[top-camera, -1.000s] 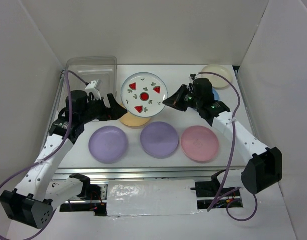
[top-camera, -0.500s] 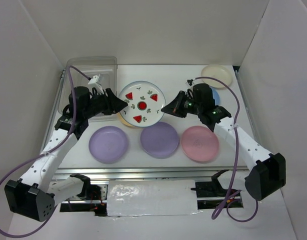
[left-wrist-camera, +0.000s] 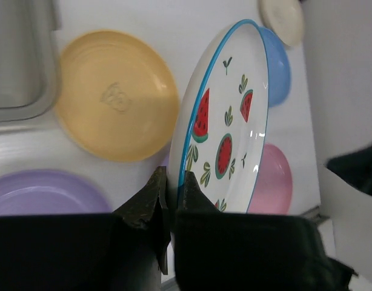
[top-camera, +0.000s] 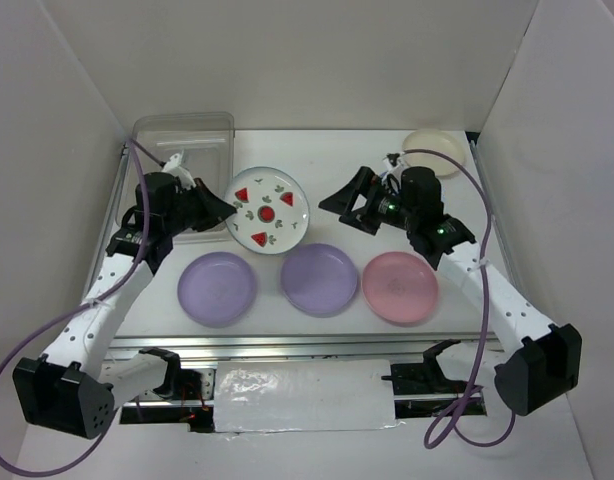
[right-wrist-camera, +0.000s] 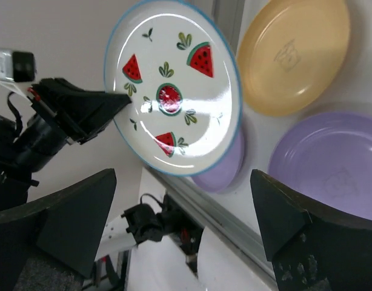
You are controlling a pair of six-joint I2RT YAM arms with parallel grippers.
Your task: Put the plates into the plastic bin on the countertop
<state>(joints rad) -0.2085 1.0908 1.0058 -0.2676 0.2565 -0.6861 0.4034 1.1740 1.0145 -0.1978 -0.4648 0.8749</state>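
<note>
My left gripper will let go of the white plate inside the clear plastic bin (top-camera: 194, 169), near the side of the bin that faces the open countertop.
A white plate with red marks (top-camera: 270, 208) hangs tilted above the countertop (top-camera: 347, 150), its left rim pinched by my left gripper (top-camera: 223, 212), which is shut on it. In the left wrist view the rim (left-wrist-camera: 228, 121) sits between the closed jaws of that gripper (left-wrist-camera: 174, 179). My right gripper (top-camera: 341, 211) stands open just right of the plate, apart from it; the right wrist view shows the plate (right-wrist-camera: 174, 91) beyond that gripper's (right-wrist-camera: 183, 176) spread fingers. The clear plastic bin (top-camera: 184, 150) stands at the back left, behind my left gripper.
Two lilac plates (top-camera: 217, 288) (top-camera: 319, 279) and a pink plate (top-camera: 399, 287) lie in a row at the front. A cream plate (top-camera: 434, 152) lies back right. Below the held plate lies a yellow plate (left-wrist-camera: 116, 97), and a blue plate (left-wrist-camera: 277, 63) lies by the cream one. White walls close in both sides.
My left gripper closed on the white plate's left rim. My right gripper opened, let go of the plate and drew back to the right. The plate shifted left and toward the front.
</note>
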